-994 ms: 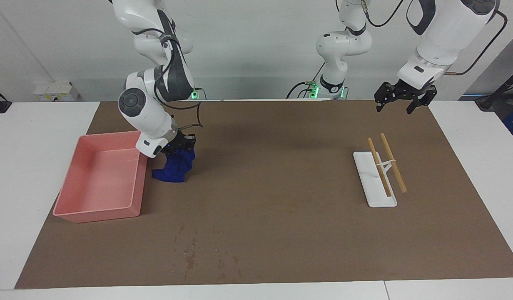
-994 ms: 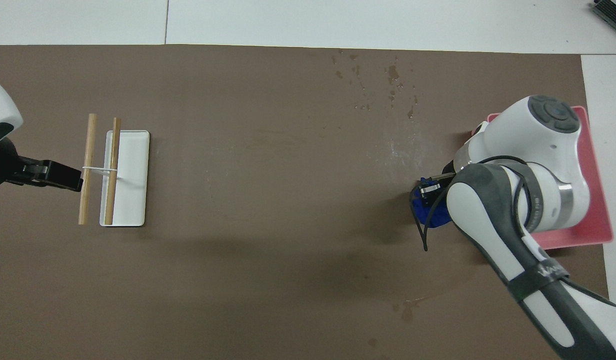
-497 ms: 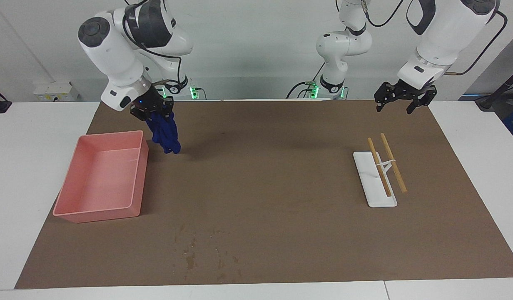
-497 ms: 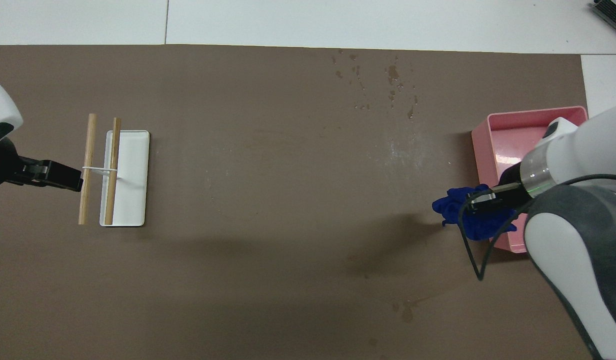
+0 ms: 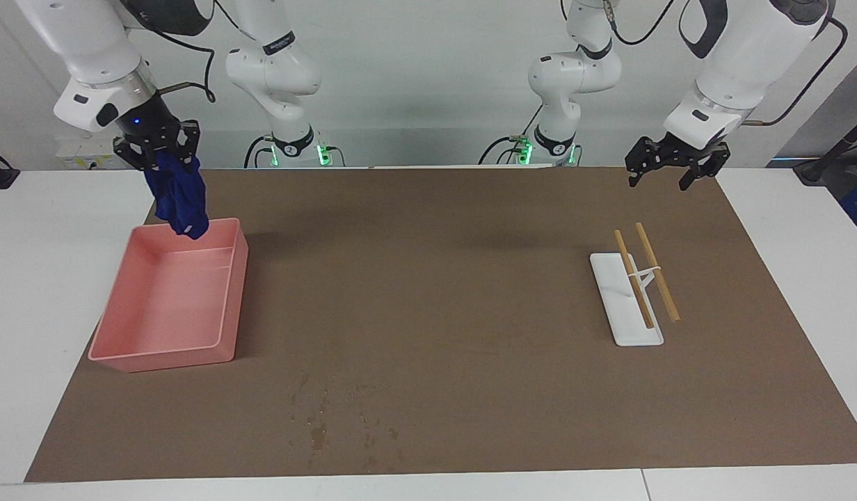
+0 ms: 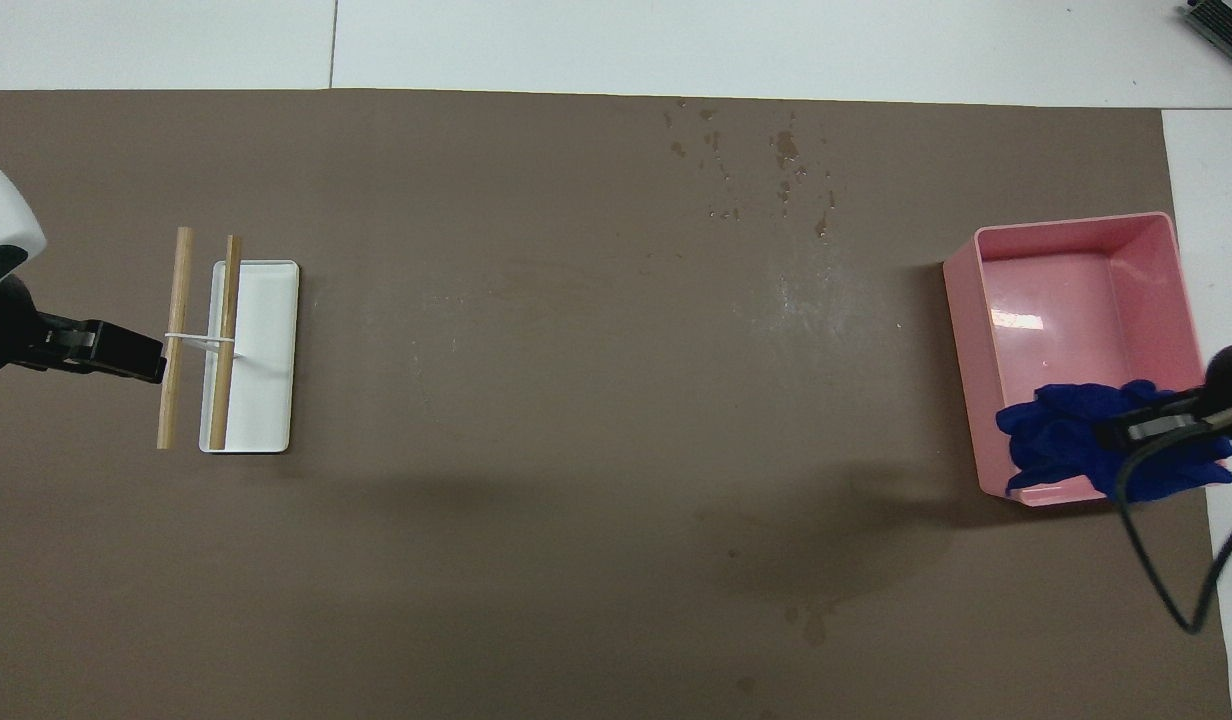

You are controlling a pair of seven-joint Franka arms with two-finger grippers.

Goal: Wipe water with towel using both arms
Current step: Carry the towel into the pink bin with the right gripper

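Note:
Next, my right gripper releases the dark blue towel inside the pink bin (image 6: 1057,385), by the bin's side facing the white tray.
A dark blue towel (image 5: 181,198) (image 6: 1061,440) hangs bunched from my right gripper (image 5: 157,152) (image 6: 1151,430), which is shut on its top. It dangles in the air over the end of the pink bin (image 5: 164,358) (image 6: 961,340) that lies nearer to the robots. The water (image 5: 321,428) (image 6: 776,160) is a scatter of small droplets and dark specks on the brown mat, near the mat's edge farthest from the robots. My left gripper (image 5: 674,168) (image 6: 146,355) waits open and holds nothing, in the air at the left arm's end of the table.
A white tray (image 5: 637,334) (image 6: 266,340) carries a rack with two wooden sticks (image 5: 659,278) (image 6: 179,300) at the left arm's end. The brown mat (image 5: 435,292) covers most of the table. A small wet spot (image 6: 811,622) lies near the robots.
My right gripper has lifted the towel off the mat beside the bin and swung it up over the bin's robot-side end. The left arm has not moved.

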